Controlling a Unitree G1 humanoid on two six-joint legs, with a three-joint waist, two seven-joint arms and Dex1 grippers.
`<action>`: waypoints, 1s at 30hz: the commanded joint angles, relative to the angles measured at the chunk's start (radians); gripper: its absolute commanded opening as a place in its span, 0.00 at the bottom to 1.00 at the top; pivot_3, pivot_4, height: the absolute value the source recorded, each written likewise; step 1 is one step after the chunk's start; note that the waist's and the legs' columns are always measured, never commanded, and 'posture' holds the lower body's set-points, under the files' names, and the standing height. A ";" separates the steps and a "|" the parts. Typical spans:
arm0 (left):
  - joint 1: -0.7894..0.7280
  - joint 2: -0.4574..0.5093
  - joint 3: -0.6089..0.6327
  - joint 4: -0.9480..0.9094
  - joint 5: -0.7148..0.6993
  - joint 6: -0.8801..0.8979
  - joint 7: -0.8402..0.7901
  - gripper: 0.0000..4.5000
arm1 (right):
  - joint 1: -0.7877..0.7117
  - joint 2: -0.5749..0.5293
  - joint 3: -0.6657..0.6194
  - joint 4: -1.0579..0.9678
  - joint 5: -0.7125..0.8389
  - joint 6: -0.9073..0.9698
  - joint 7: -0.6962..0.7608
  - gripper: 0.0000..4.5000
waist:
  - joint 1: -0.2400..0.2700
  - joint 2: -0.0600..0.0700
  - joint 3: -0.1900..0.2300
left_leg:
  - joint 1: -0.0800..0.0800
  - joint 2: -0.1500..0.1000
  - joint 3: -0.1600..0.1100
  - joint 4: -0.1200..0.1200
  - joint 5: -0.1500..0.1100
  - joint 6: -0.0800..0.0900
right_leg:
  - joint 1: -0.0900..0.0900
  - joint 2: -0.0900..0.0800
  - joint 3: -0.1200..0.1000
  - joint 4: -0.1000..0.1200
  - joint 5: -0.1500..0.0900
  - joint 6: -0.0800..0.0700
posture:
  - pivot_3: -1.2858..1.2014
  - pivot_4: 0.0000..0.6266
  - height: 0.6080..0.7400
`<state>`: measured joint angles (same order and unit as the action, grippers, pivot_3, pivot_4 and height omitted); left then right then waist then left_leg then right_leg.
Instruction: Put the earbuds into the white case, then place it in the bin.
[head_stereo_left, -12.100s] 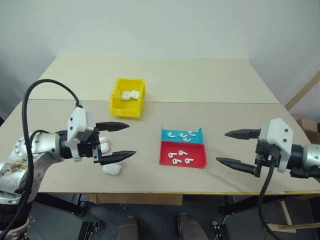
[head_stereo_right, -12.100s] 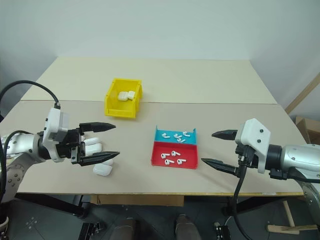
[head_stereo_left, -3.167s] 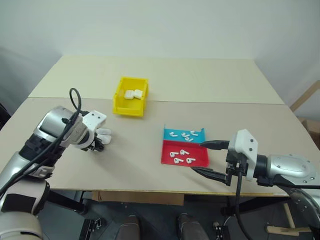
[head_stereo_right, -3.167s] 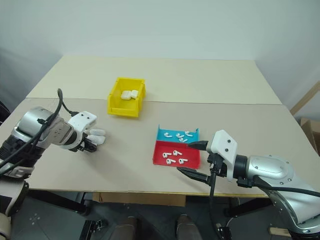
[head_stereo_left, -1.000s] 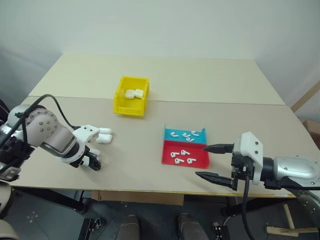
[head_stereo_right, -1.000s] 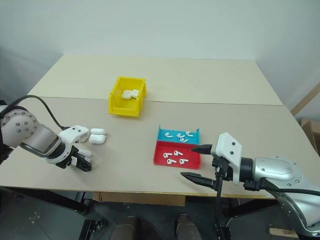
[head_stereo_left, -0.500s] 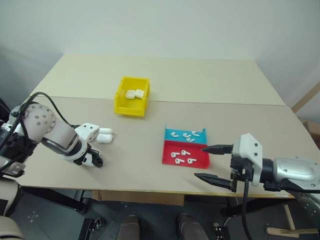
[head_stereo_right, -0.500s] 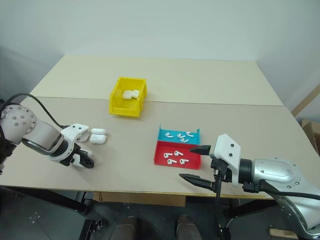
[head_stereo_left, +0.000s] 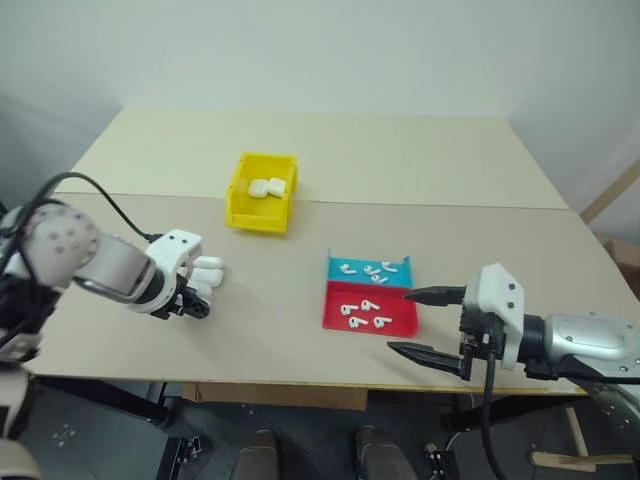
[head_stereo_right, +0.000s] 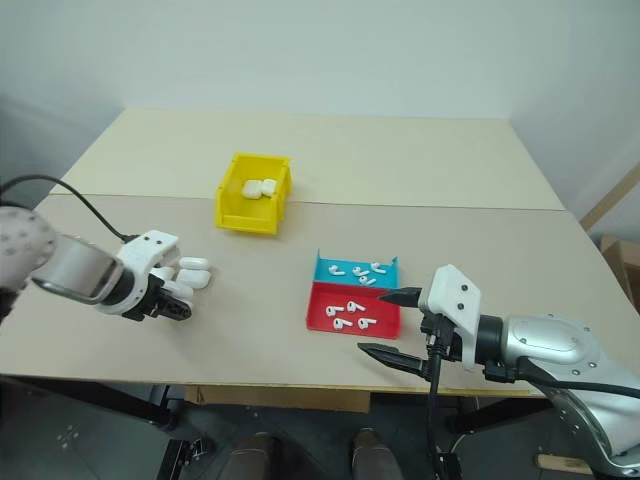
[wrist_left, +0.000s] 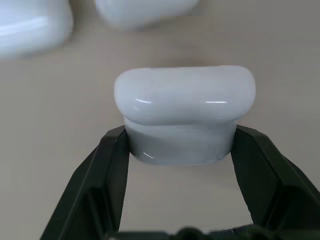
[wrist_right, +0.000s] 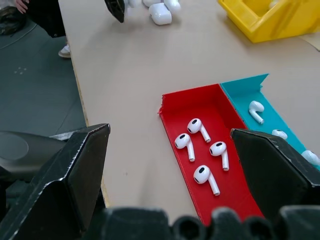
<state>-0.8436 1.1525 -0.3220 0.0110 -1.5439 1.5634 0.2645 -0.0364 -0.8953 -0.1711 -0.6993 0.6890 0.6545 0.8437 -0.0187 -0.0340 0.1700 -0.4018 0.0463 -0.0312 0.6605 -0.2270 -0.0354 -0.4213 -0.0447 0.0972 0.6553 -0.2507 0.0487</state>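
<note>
The robot's right gripper needs to close on the round head of the earbud (head_stereo_left: 379, 322) (wrist_right: 202, 174) that lies nearest to it in the red half of the tray.
My left gripper (head_stereo_left: 192, 302) is shut on a white case (wrist_left: 185, 115), its black fingers (wrist_left: 112, 165) pressing the case's two sides close above the table. Two more white cases (head_stereo_left: 208, 264) lie just beyond it. Several earbuds (head_stereo_left: 364, 312) lie in the red half of a flat tray, and more earbuds (head_stereo_left: 370, 268) in its blue half. At the tray's near right corner my right gripper (head_stereo_left: 402, 321) hovers open and holds nothing. The yellow bin (head_stereo_left: 241, 214) stands further back on the table with two white cases (head_stereo_left: 266, 187) inside.
The red and blue tray (wrist_right: 175, 102) sits between my two grippers near the table's front edge. A seam (head_stereo_left: 450, 205) runs across the table behind the tray. Bare tabletop lies between the bin and the tray.
My left gripper has moved up to the group of white cases and closed on the nearest one. My right gripper has stayed in place, open.
</note>
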 joint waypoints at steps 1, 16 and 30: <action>0.129 0.082 0.244 -0.182 0.096 -0.147 -0.259 0.62 | -0.022 0.010 -0.002 0.013 -0.015 -0.039 0.008 1.00 | -0.004 0.000 0.000 | 0.000 0.000 0.000 0.000 0.000 0.000 | -0.001 0.000 0.000 0.000 0.000 0.000 | 0.52 0.24 1.00; 0.340 -0.347 0.492 -0.271 0.502 -0.953 -1.335 0.62 | -0.130 0.040 0.055 0.092 -0.102 -0.122 0.035 1.00 | 0.021 0.000 -0.001 | 0.001 0.001 0.002 0.000 0.000 -0.001 | 0.004 0.000 0.000 -0.006 0.001 0.000 | 0.52 0.24 1.00; 0.294 -0.465 0.346 -0.107 0.723 -1.214 -1.831 0.62 | -0.307 0.017 0.123 0.116 -0.080 0.024 0.039 1.00 | -0.005 0.000 -0.001 | -0.002 0.001 0.001 0.000 0.000 0.001 | 0.002 0.001 0.000 -0.006 0.002 0.000 | 0.52 0.24 1.00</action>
<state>-0.5480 0.6957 0.0188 -0.0717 -0.8373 0.3805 -1.5432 -0.3036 -0.8577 -0.0474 -0.5615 0.5845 0.6201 0.9027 -0.0239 -0.0340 0.1692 -0.4035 0.0475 -0.0303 0.6608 -0.2271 -0.0347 -0.4195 -0.0438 0.0973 0.6492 -0.2491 0.0486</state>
